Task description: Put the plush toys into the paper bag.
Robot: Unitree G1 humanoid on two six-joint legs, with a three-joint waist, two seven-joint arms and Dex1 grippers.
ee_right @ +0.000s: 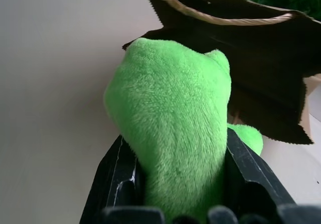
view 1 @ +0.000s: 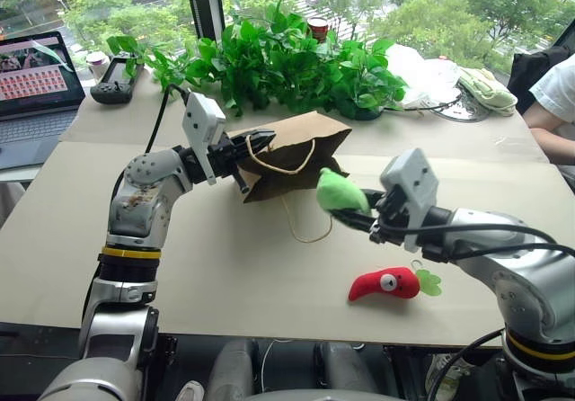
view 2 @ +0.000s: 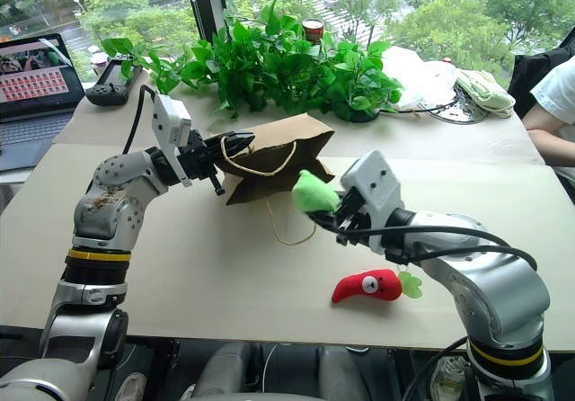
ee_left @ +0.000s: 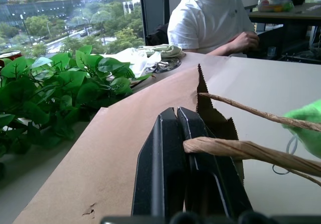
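Note:
The green plush toy, now hanging just off the bag's mouth, will be let go by my right gripper just inside the opening of the brown paper bag (view 1: 289, 162) (ee_right: 251, 58).
The brown paper bag (view 1: 292, 154) lies on its side mid-table, mouth toward me. My left gripper (view 1: 254, 142) is shut on one of the bag's cord handles (ee_left: 235, 149), holding the mouth up. In my right gripper (view 1: 353, 210), shut on it, the rounded green plush toy (view 1: 339, 191) hangs just off the bag's mouth; the right wrist view shows this toy (ee_right: 175, 133) between the fingers with the dark opening (ee_right: 261, 78) behind. The red chili plush toy (view 1: 386, 283) lies on the table near the front edge, under my right arm.
Leafy potted plants (view 1: 287, 59) line the table behind the bag. A laptop (view 1: 36, 86) and a black controller (view 1: 114, 82) sit far left. A white plastic bag (view 1: 422, 77) and a green cloth (view 1: 490, 91) lie far right, by a seated person (view 1: 557, 104).

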